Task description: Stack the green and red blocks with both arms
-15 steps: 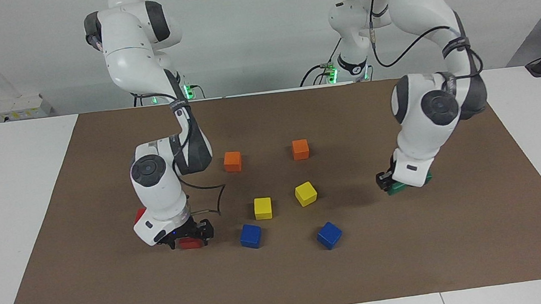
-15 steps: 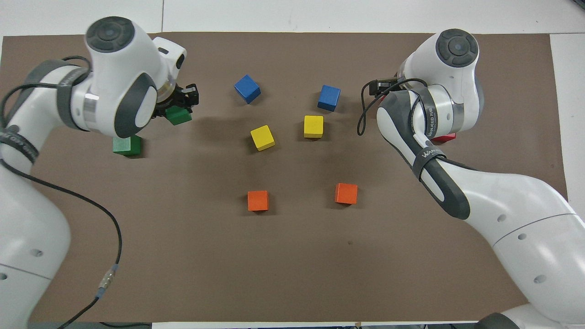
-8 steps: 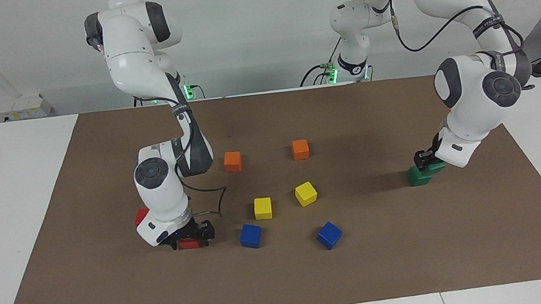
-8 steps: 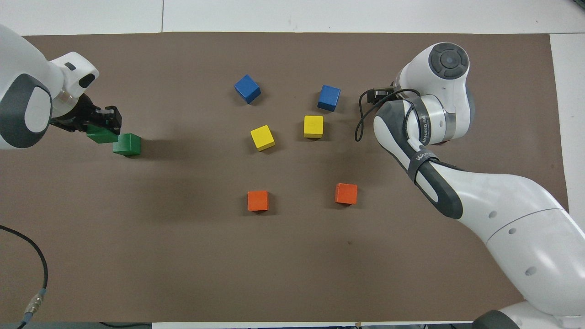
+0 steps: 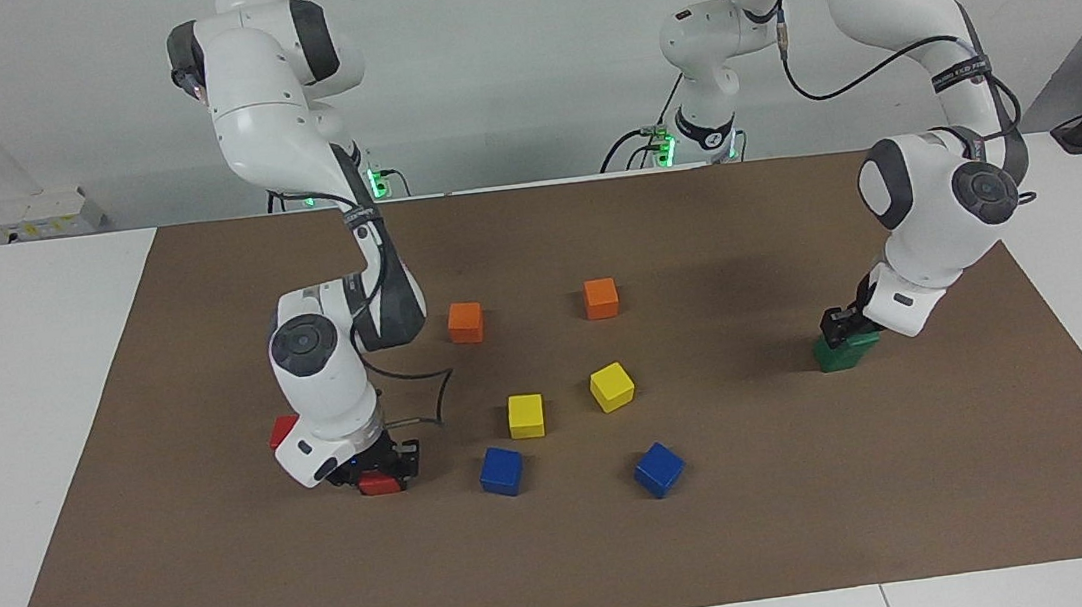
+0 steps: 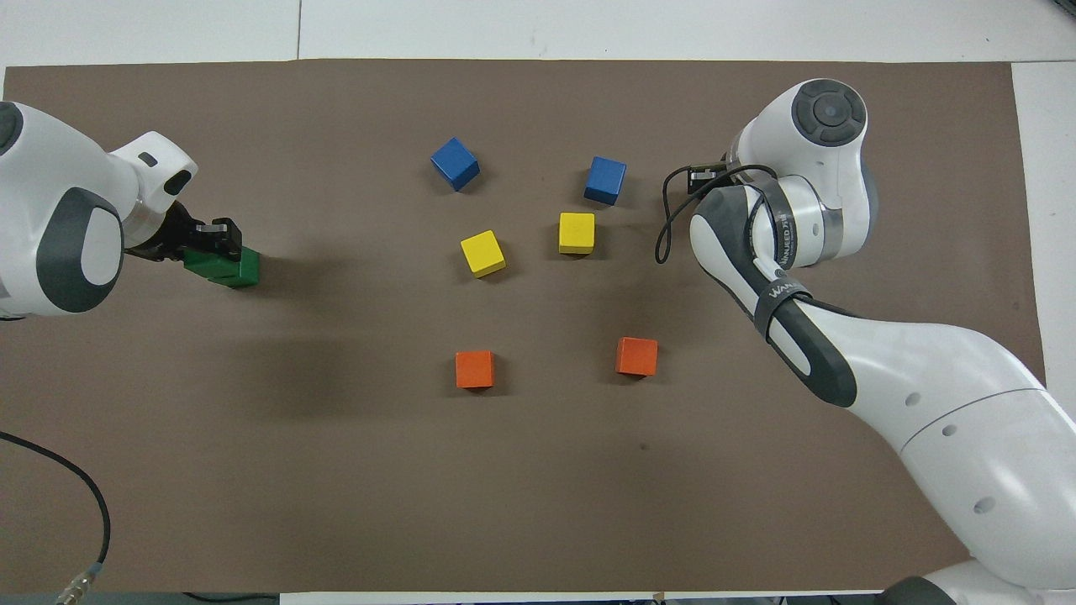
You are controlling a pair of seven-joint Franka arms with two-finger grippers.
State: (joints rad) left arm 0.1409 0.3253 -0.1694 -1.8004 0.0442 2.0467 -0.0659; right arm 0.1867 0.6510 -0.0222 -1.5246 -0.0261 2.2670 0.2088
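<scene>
My right gripper is going to release its red block, now held down on the mat, on top of the other red block (image 6: 829, 226), next to the arm's wrist.
My left gripper (image 5: 847, 328) is shut on a dark-green block (image 5: 864, 340) and holds it on or just above the second green block (image 5: 836, 358), toward the left arm's end of the mat. In the overhead view the left gripper (image 6: 212, 242) and its green block (image 6: 204, 261) cover most of the lower green block (image 6: 249, 267). My right gripper (image 5: 380, 467) is down on the mat, shut on a red block (image 5: 381, 482). The second red block (image 5: 280, 432) peeks out beside the right arm's wrist. Both red blocks are hidden in the overhead view.
Two orange cubes (image 5: 466, 321) (image 5: 601, 298), two yellow cubes (image 5: 526, 416) (image 5: 612, 386) and two blue cubes (image 5: 501, 471) (image 5: 658, 469) lie in the middle of the brown mat (image 5: 825, 515), between the two grippers.
My left gripper carried its green block toward the left arm's end of the mat and lowered it over the other green block. My right gripper stayed at the red block, fingers drawn in.
</scene>
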